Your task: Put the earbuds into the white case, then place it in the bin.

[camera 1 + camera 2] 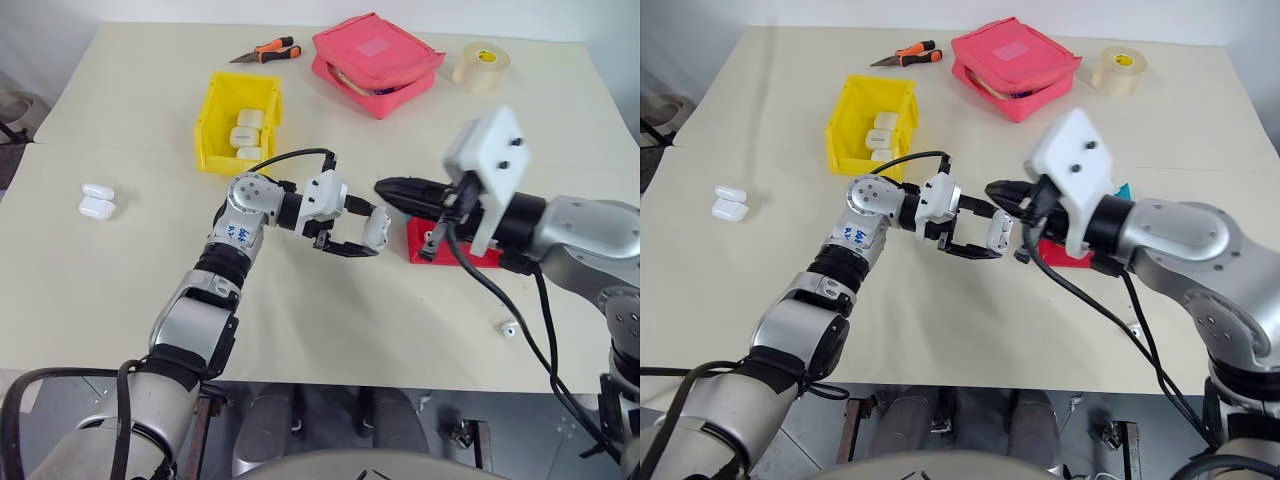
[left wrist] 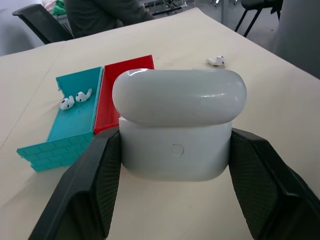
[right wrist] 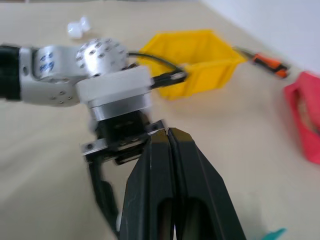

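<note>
I should let go of the white case with my left gripper on top of the rearmost case inside the yellow bin (image 1: 251, 115).
My left gripper (image 1: 362, 230) is shut on the white case (image 2: 177, 120), holding it by its sides above the table with the lid on top. My right gripper (image 1: 387, 188) is shut, its black fingers (image 3: 167, 150) pressed together, and its tip hovers just beside the case's top. Two earbuds (image 2: 75, 99) lie in a teal tray (image 2: 75, 130). A third earbud (image 1: 507, 327) lies loose on the table near the right front. The yellow bin (image 1: 214, 150) stands behind my left arm with several white cases inside.
A red tray (image 1: 440, 252) sits under my right wrist, next to the teal one. One more white case lies open at the left. A pink pouch (image 1: 375, 62), a tape roll (image 1: 481, 67) and an orange-handled tool (image 1: 268, 51) lie at the back. A person (image 2: 100, 15) sits at the far side.
</note>
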